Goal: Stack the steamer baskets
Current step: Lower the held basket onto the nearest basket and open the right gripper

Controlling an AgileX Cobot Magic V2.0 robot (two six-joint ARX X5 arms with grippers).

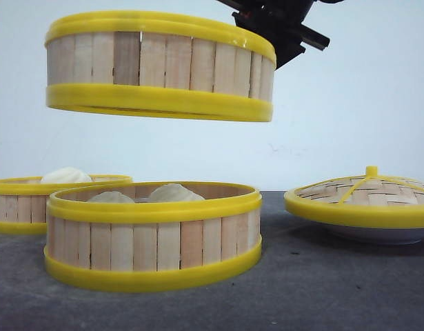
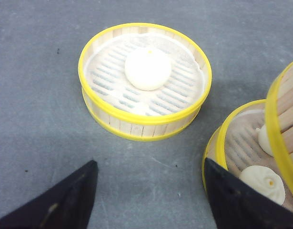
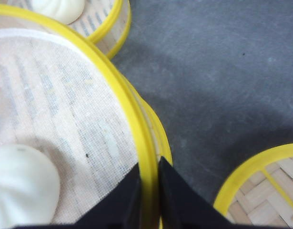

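The robot's right gripper should set the lifted steamer basket down on top of the bun-filled basket (image 1: 153, 196) nearest the domed lid.
One steamer basket (image 1: 160, 65) hangs level in the air, my right gripper (image 1: 275, 43) shut on its right rim. In the right wrist view the fingers (image 3: 149, 164) pinch that yellow rim; the basket (image 3: 55, 109) has a cloth liner and a bun. Directly below stands a second steamer basket (image 1: 153, 238) holding buns, and its rim (image 3: 158, 129) shows just past the lifted one. A third basket (image 1: 32, 203) with one bun sits behind on the left. My left gripper (image 2: 149, 161) is open above the table, between the third basket (image 2: 145, 81) and the second (image 2: 232, 148).
A domed woven lid (image 1: 363, 200) with a yellow rim and knob rests on a white plate (image 1: 377, 234) at the right; its edge (image 3: 265, 191) shows in the right wrist view. Grey table (image 1: 322, 289) lies between lid and baskets.
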